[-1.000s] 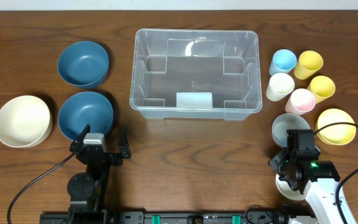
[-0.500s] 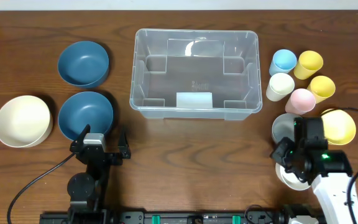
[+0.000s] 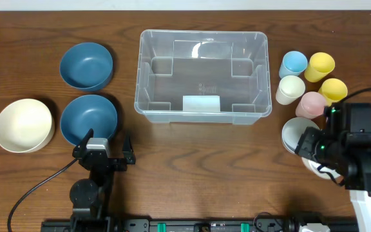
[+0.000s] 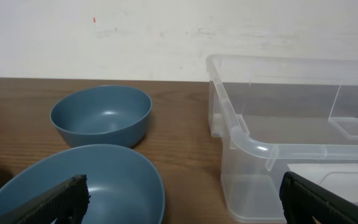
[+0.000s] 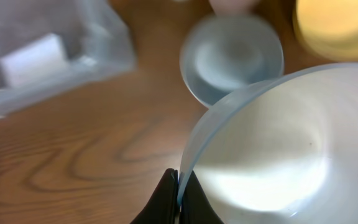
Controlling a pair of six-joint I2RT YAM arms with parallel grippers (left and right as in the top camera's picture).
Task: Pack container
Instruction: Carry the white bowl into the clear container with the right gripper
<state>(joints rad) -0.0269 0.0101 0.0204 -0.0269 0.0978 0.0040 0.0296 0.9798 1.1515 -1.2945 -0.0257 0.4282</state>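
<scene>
My right gripper has the white bowl. It will let go of the bowl inside the clear plastic container (image 3: 238,66), toward the container's side facing the cups.
The clear plastic container (image 3: 201,77) stands empty at the table's middle back, its white label on the near wall; its near corner (image 4: 260,149) shows in the left wrist view, and it is a blur in the right wrist view (image 5: 48,56). My right gripper (image 5: 179,186) is shut on the rim of a white bowl (image 5: 272,143), held above the table. From overhead that gripper (image 3: 312,149) hangs at the right with the white bowl (image 3: 319,169) partly under it. My left gripper (image 3: 102,149) stands open near the front, with nothing between its fingers (image 4: 61,199).
Two blue bowls (image 3: 86,66) (image 3: 89,119) and a cream bowl (image 3: 23,125) sit at the left. Several pastel cups (image 3: 309,80) stand right of the container. A pale grey bowl (image 3: 296,134) lies below them, and a yellow bowl (image 5: 337,28) shows beside it.
The right arm has risen and swung right and back with the white bowl pinched by its rim; it now covers the yellow bowl from overhead. The left arm has not moved.
</scene>
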